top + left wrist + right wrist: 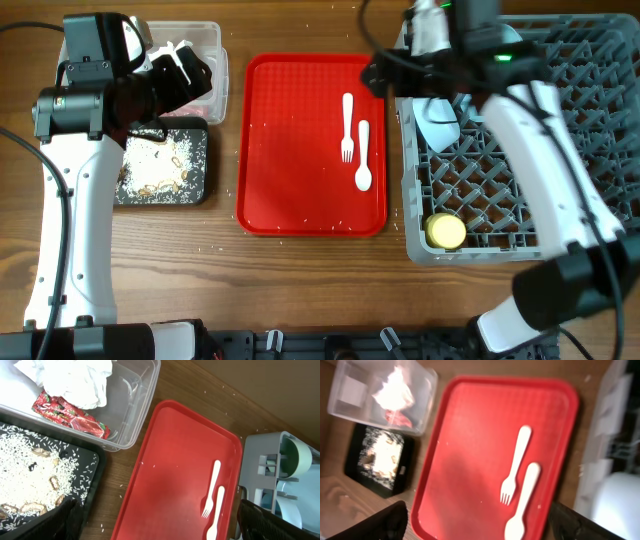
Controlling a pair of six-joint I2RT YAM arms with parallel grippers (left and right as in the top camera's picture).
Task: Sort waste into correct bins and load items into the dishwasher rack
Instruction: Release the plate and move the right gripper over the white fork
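Next, my right gripper goes to the white fork beside the spoon and closes on the fork's neck [347, 139] [510, 479], just above the fork's prongs.
The white fork [347, 125] and spoon [363, 160] lie side by side on the red tray [290, 150]. The clear tub [145, 405] holds the white napkin [75, 380] and the red wrapper [70, 414]. The black tray [97, 467] holds pale crumbs and brown scraps [30, 475]. The grey rack [600, 100] holds the yellow cup [446, 231], a pale green-white bowl [297, 457] and a light blue dish [290, 505]. My left gripper [160, 525] is open and empty above the tub's right side. My right gripper [480, 520] is open and empty above the red tray's far right corner.
The red tray sits between the black tray on its left and the rack on its right. Loose pale crumbs are scattered on the wooden table [300, 280] around the trays. The right arm [560, 160] stretches over the rack.
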